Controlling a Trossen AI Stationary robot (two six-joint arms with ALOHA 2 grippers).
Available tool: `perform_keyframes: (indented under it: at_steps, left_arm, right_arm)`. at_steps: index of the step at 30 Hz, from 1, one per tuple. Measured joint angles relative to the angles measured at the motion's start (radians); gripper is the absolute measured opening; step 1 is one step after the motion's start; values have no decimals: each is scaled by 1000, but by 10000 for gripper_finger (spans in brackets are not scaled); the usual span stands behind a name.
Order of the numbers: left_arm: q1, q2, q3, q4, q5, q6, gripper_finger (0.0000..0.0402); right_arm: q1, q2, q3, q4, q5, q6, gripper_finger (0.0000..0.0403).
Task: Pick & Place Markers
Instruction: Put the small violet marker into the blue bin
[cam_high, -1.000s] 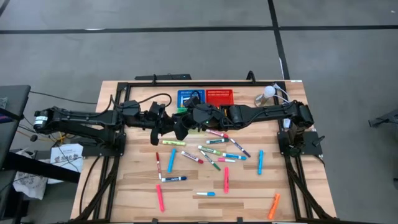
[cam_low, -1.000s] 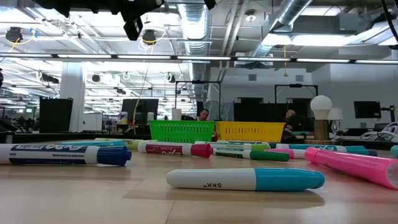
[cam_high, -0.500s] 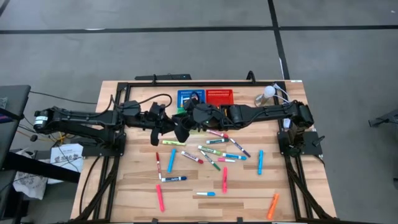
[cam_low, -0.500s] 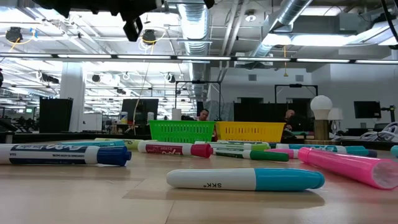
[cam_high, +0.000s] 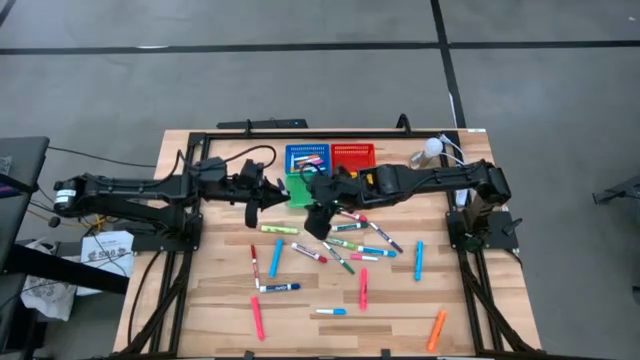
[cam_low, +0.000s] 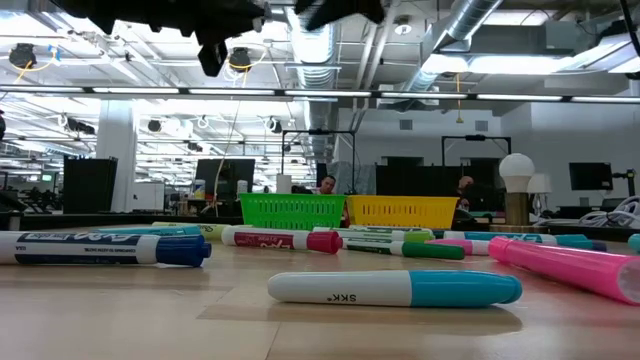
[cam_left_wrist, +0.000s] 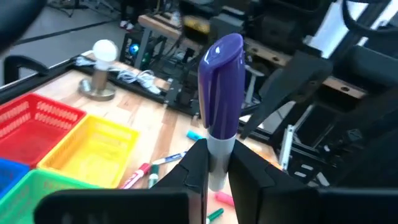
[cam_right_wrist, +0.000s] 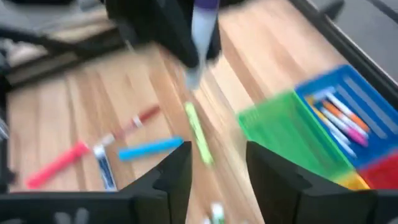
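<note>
The robot's left gripper should release the marker with a purple cap in the blue basket (cam_high: 311, 161), next to the markers lying there.
My left gripper (cam_left_wrist: 216, 163) (cam_high: 272, 197) is shut on a marker (cam_left_wrist: 221, 81) with a purple cap and a pale barrel, held above the table's middle, near the green basket (cam_high: 297, 189). My right gripper (cam_right_wrist: 217, 163) (cam_high: 318, 220) stands open just to its right, over the loose markers, with nothing between its fingers. Its wrist view shows the held marker (cam_right_wrist: 201, 37) ahead of it. Several other markers (cam_high: 345, 243) lie flat on the wooden table (cam_high: 400, 300). A few more lie in the blue basket (cam_high: 307, 158). My left gripper pinches the pale barrel near its bare end (cam_left_wrist: 216, 148) between its two fingers. The fingers come about level from the table's left. The marker stands upright across them, purple cap (cam_left_wrist: 222, 53) up, lifted clear of the table.
Blue, red (cam_high: 353, 155), green and yellow (cam_left_wrist: 99, 146) mesh baskets stand together at the far middle. A white bulb lamp (cam_high: 431, 150) with cables sits at the far right. Black frame rails run along the table's left, right and far edges. Bare wood lies at the near edge.
My right gripper has drawn away from my left gripper, toward the table's near edge and down, tipping its fingers downward; the green basket it covered now shows. My left gripper has stayed about where it was.
</note>
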Motion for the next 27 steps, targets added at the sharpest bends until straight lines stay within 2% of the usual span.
perform_keyframes:
  at_steps: [5, 10, 14, 19, 27]
  left_arm:
    - [51, 10, 1, -10, 0, 5, 45]
    - [97, 71, 40, -9, 0, 61, 41]
    - [136, 180, 134, -20, 13, 142, 44]
    - [215, 360, 298, -150, 38, 258, 43]
    - [386, 635, 544, -427, 39, 370, 46]
  right_arm:
    - [42, -3, -3, -281, 37, 41, 155]
    - [96, -11, -74, -425, 145, 145, 151]
    - [128, -27, -136, -451, 150, 186, 141]
    - [153, -59, -205, -472, 161, 211, 127]
    - [154, -254, -397, -480, 182, 294, 115]
